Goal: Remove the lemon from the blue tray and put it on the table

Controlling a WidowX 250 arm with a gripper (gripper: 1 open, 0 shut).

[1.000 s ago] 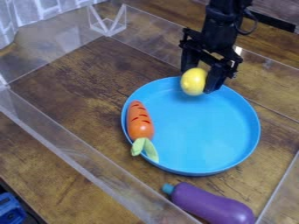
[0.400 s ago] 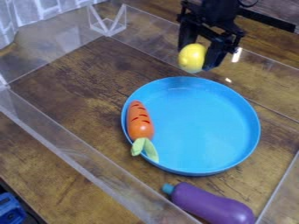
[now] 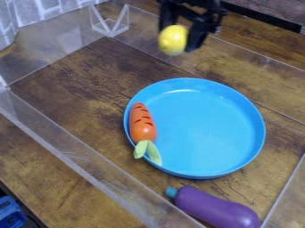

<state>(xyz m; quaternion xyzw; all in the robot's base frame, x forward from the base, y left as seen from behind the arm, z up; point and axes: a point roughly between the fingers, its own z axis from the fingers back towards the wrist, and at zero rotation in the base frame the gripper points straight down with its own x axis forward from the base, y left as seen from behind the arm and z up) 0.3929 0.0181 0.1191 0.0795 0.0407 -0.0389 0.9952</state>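
Observation:
The lemon will be let go from my gripper on the bare wood (image 3: 107, 62) between the clear stand and the carrot.
The yellow lemon (image 3: 174, 38) hangs in the air above the table (image 3: 84, 98), up and to the left of the blue tray (image 3: 226, 134). My gripper (image 3: 177, 37) points down from the top of the view and is shut on the lemon, its dark fingers (image 3: 194, 31) on either side of the fruit. The picture is blurred around the hand. The tray lies flat right of centre, its blue floor bare apart from what rests on its left rim.
An orange carrot with green leaves (image 3: 144, 127) lies across the tray's left rim. A purple eggplant (image 3: 217, 210) rests near the front right. Clear plastic walls (image 3: 71, 174) border the wooden surface, with a clear stand (image 3: 111, 18) at the back left.
The gripper has lifted the lemon off the tray's far edge and carried it up and to the left, away from the tray. The carrot and eggplant have not moved.

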